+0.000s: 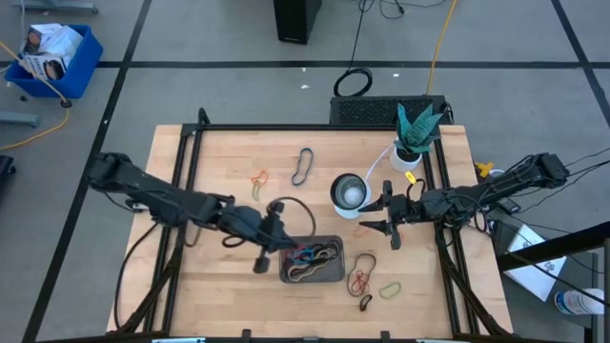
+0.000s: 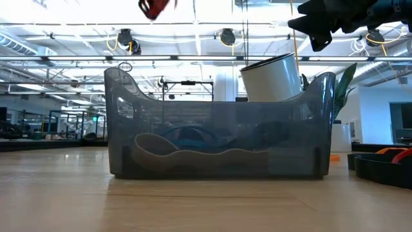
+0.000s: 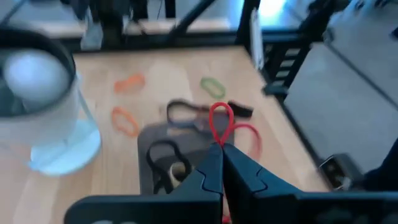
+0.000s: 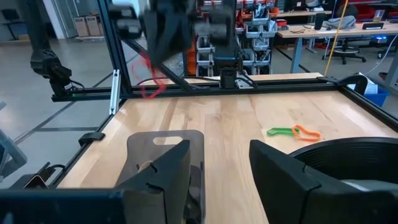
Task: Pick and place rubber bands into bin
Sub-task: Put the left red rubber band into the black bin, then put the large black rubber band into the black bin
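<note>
The red rubber band, now high above the bin, will be released by my left gripper, so that it lands next to the blue rubber band in the dark grey bin (image 1: 311, 260).
The dark grey bin (image 1: 312, 260) sits near the table's front middle, with several rubber bands (image 2: 193, 145) inside. My left gripper (image 3: 222, 155) hovers above the bin's left end (image 1: 284, 244), shut on a red rubber band (image 3: 221, 121). In the low view the band (image 2: 154, 8) shows high above the bin (image 2: 219, 142). My right gripper (image 4: 217, 180) waits open and level beside the white cup (image 1: 348, 193), holding nothing. Loose bands lie flat on the table: black (image 1: 303, 167), orange and green (image 1: 257, 181), and a cluster (image 1: 362, 276) right of the bin. My left gripper pinches the red rubber band between its two fingertips (image 3: 214, 163), at a point on the strand (image 3: 219, 142). The fingers slant downward from the table's left side. A loop of the band sticks out past the tips, slack, and the band is lifted clear of the bin.
A white plant pot (image 1: 410, 154) stands at the far right behind the cup. A green band (image 1: 389, 289) and a black one (image 1: 365, 303) lie near the front edge. A black metal frame (image 1: 195, 133) borders the table. Bare wood lies left of the bin.
</note>
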